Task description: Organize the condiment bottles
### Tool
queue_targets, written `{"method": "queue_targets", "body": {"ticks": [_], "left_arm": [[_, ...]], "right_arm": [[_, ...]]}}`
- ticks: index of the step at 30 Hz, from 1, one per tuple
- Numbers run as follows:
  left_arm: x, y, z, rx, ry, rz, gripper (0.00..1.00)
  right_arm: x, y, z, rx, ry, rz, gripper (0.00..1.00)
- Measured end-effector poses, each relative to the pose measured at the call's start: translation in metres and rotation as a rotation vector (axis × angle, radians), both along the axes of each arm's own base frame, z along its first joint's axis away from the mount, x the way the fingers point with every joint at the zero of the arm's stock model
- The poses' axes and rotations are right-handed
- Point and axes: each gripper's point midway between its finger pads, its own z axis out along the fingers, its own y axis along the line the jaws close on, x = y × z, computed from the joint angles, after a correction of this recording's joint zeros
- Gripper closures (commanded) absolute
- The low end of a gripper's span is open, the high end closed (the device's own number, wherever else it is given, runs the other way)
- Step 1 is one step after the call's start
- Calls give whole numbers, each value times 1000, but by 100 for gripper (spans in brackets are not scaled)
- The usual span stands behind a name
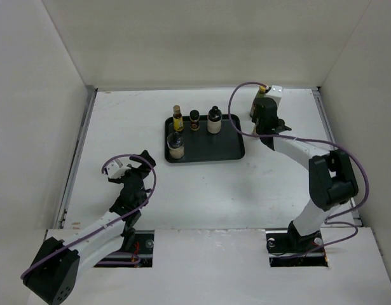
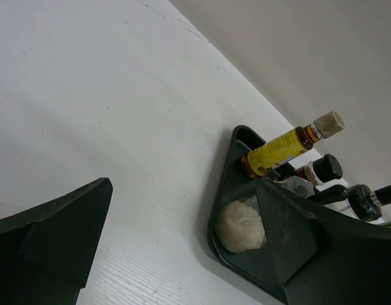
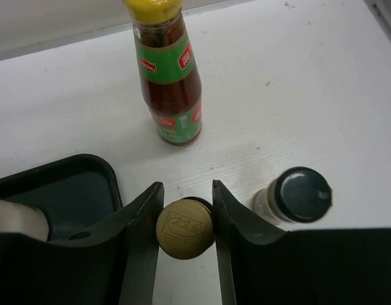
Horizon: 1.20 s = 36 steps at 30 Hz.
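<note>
I need to use my right gripper to set the tan-capped bottle down on the black tray (image 1: 194, 154), next to the wider shaker.
My right gripper (image 3: 187, 190) is shut on a tan-capped bottle (image 3: 185, 227), its jaws pressing both sides of the cap, just right of the black tray (image 3: 68, 190). Beyond it stands the tall red bottle (image 3: 170, 76) with a green neck and yellow cap, and a dark-capped jar (image 3: 295, 196) stands to the right. On the tray (image 1: 236, 149) are an amber yellow-labelled bottle (image 1: 177, 119), a small dark-capped bottle (image 1: 194, 121), a pale dark-capped jar (image 1: 213, 121) and a wider shaker (image 1: 175, 145). My left gripper (image 1: 128, 165) hovers open and empty, left of the tray.
White walls close in the table on three sides. In the left wrist view the tray's near corner (image 2: 224, 190) holds the shaker (image 2: 241, 227), with the amber bottle (image 2: 278, 147) behind it. The right arm's purple cable (image 1: 240, 95) loops over the tray's right end.
</note>
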Motion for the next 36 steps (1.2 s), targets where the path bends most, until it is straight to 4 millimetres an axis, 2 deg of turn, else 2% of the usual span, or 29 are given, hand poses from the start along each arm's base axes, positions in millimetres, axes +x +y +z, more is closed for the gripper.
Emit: {"method": "queue_targets", "body": {"ticks": [2,4,6,9,11,14,17,19,23,26,28,31,33,36], "left_arm": [[0,0,0,0,0,-3,0],[0,1,1,-3,-5,0,0],[0,1,1,-3,-4,0,0],[0,0,-1,3,5,-1,0],[1,0,-1,1,2,0,0],[1,0,-1,2,3,-2,0],[1,0,-2,3,6,-3,0],[1,0,0,0,0,-3,0],[1,0,0,0,-1,-4,0],[0,-1,1,-2,-4,-5,0],[0,0,2,-6,-10,-5,0],[1,-1,3,-7,-12,-5,0],[1,-1,1,-3,-6,-6,0],[1,-1,2,-6,-11,-6,0]], "right_arm": [[-11,1,15,-8,-20,7,70],[-20,15,40,-6,-68,37,70],[-30,41,64,17,-123,97,69],[-45,97,82,53,-172,227,69],[-56,139,79,71,-173,327,69],[-69,196,63,84,-149,466,67],[-80,239,38,79,-105,567,67],[-84,259,22,71,-76,609,67],[-91,279,-4,50,-32,653,67],[-91,284,-4,52,-43,663,66],[-91,285,-3,56,-52,662,56],[-89,286,2,69,-72,654,31],[-89,288,6,75,-91,653,23],[-91,285,10,79,-101,653,17]]}}
